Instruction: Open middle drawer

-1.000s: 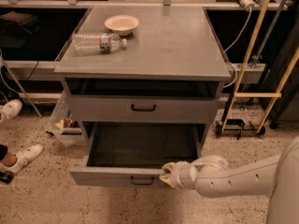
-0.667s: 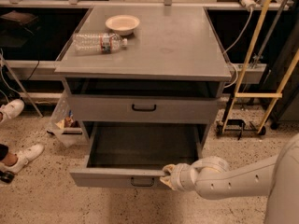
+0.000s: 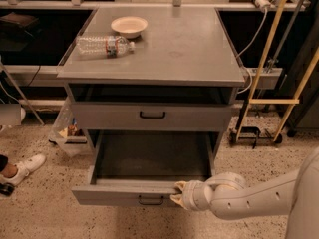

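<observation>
My gripper is to let go of the middle drawer when its front panel is slightly further out, over the floor before the cabinet (image 3: 149, 212).
The grey metal cabinet (image 3: 149, 63) stands in the middle of the view. Its top drawer (image 3: 109, 117) is closed and has a black bar handle (image 3: 152, 115). The middle drawer (image 3: 114, 195) is pulled far out, and its inside (image 3: 149, 156) is empty. Its small black handle (image 3: 150, 200) is on the front panel. My gripper (image 3: 178, 193) is at the drawer's front top rim, just right of the handle, with the white arm (image 3: 259, 198) coming in from the lower right. The lowest drawer is hidden under the open one.
A clear plastic bottle (image 3: 104, 45) lies on the cabinet top beside a shallow bowl (image 3: 128, 26). A clear bin (image 3: 67, 128) sits on the floor left of the cabinet. A person's white shoe (image 3: 22, 167) is at the far left. Yellow poles (image 3: 266, 54) and cables stand to the right.
The middle drawer and my gripper on its rim have moved slightly further out toward the camera. A grey flat thing has come into view at the far left edge.
</observation>
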You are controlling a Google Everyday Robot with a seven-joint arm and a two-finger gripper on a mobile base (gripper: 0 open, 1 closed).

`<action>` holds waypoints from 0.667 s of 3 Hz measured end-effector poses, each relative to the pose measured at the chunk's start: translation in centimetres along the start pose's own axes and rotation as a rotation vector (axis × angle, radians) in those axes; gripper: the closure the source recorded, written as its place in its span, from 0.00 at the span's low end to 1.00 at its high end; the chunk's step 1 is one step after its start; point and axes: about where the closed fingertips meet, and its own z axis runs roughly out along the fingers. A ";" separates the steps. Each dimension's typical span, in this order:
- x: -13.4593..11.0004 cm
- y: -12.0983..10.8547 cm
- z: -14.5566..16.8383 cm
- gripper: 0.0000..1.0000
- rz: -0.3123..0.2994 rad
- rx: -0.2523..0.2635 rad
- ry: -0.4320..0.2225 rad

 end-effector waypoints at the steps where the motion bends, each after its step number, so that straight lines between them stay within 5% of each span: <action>1: -0.3 -0.1 -0.3 1.00 0.000 0.000 0.000; 2: 0.5 2.1 -0.8 1.00 -0.025 -0.023 -0.009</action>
